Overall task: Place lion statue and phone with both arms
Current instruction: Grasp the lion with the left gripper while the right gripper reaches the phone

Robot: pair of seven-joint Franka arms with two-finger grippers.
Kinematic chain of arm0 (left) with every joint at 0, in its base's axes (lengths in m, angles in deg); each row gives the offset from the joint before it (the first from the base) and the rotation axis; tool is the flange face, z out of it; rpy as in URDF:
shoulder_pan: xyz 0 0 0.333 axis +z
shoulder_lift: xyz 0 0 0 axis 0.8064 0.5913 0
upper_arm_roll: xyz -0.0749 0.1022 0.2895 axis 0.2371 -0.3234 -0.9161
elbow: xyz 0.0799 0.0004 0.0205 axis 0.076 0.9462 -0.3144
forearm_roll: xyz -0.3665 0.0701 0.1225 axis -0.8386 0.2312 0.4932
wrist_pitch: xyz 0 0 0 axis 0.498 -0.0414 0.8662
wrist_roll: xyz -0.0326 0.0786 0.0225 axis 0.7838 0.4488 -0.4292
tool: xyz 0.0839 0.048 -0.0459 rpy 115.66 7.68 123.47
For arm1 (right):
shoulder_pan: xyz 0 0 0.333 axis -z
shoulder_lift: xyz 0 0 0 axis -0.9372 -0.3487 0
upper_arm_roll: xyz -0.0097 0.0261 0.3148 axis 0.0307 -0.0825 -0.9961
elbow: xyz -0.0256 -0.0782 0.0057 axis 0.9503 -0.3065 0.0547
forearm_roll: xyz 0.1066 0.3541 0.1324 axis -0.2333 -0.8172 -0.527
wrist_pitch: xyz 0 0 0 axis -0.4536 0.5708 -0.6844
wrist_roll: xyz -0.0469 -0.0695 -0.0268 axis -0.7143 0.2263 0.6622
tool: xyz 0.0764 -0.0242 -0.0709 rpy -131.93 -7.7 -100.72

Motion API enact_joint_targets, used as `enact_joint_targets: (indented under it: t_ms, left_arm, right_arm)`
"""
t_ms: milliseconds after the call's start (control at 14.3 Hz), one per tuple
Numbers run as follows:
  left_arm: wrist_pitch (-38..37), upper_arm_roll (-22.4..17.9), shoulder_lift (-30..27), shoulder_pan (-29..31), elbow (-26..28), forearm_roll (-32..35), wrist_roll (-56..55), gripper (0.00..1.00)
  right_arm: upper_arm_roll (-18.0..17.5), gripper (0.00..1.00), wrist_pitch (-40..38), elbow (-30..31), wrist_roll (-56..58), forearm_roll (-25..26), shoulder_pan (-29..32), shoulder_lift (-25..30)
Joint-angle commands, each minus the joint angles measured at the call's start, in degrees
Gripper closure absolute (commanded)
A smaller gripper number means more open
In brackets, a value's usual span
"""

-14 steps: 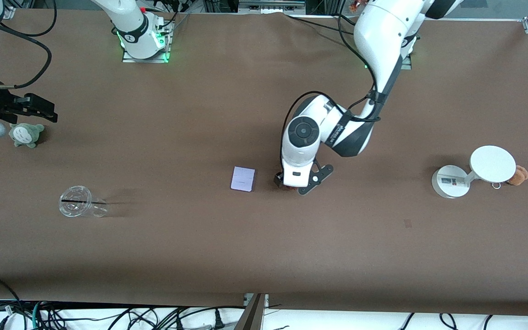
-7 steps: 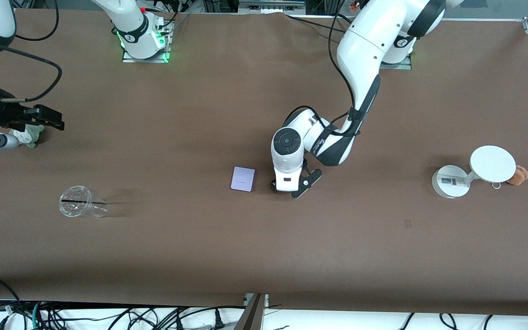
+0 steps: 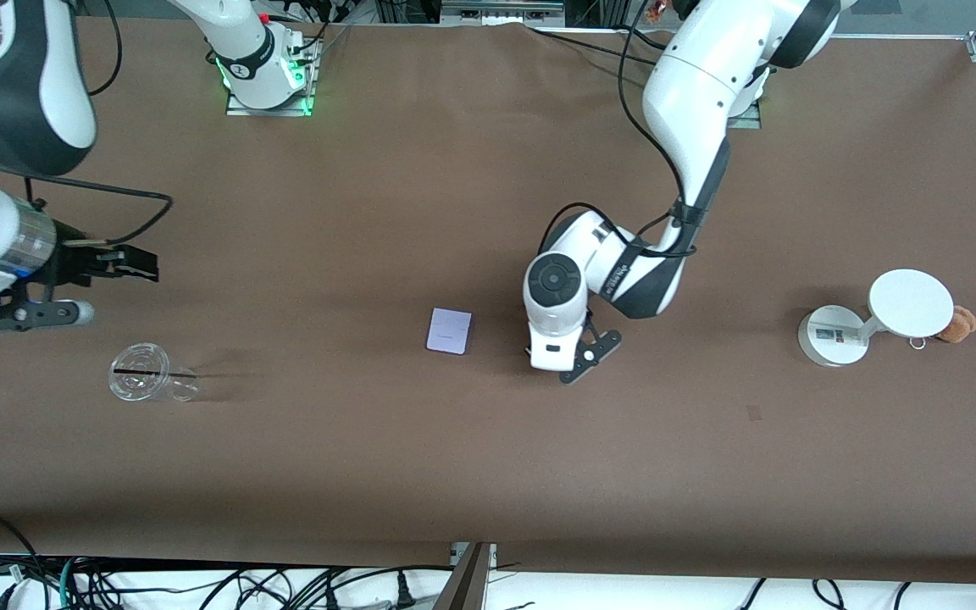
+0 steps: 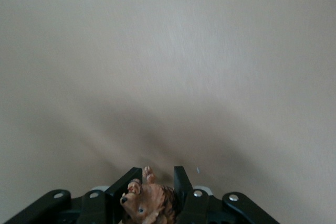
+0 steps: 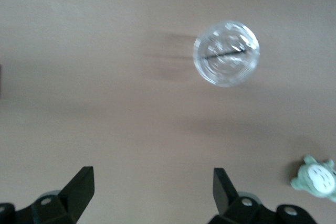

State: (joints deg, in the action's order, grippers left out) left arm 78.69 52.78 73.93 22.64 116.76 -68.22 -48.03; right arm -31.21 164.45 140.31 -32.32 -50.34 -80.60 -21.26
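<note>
Next, my left gripper lets go of the lion statue on the table [image 3: 765, 366] beside the white stand's smaller disc.
My left gripper [image 4: 157, 176] is shut on the lion statue [image 4: 149, 203], a small orange-brown figurine held between the fingers above bare table. In the front view the left gripper [image 3: 552, 357] is over the table's middle, beside the phone [image 3: 449, 330], and hides the lion. The phone is a pale lavender slab lying flat. My right gripper [image 5: 152, 187] is open and empty, its fingers wide apart. In the front view the right gripper [image 3: 52, 288] hangs over the right arm's end of the table, apart from the phone.
A clear plastic cup [image 3: 147, 382] stands upright near the right gripper and also shows in the right wrist view [image 5: 226, 53]. A grey-green plush [image 5: 315, 178] sits near it. A white two-disc stand [image 3: 869, 326] and an orange-brown plush [image 3: 959, 324] are at the left arm's end.
The right arm has swung toward the front camera and now covers the grey-green plush in the front view. The left gripper has shifted slightly with the lion, which no longer shows under it.
</note>
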Motion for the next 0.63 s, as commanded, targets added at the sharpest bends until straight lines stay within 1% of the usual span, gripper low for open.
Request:
enact_joint_targets:
  t_ms: [0,140,350,561]
  left_arm:
    - [-2.05,0.51,-3.87,2.54,0.38,0.17,5.23,1.0]
    - [-5.8,0.95,-6.33,6.57,0.47,0.17,9.95,1.0]
    - [-9.42,0.95,-8.27,13.25,0.82,0.17,23.91,1.0]
    - [-11.98,0.78,-8.36,19.14,1.61,0.51,39.29,1.0]
  right_arm:
    - [-0.42,0.0,4.27,-1.05,-7.76,-1.11,-3.57,-3.81]
    - [-0.6,0.0,9.09,-1.05,-16.46,-1.02,-8.14,-7.58]
    - [-0.68,0.0,16.39,-1.05,-23.42,-1.2,-14.64,-13.21]
    - [-0.68,0.0,24.03,-1.14,-37.02,-1.46,-20.97,-18.4]
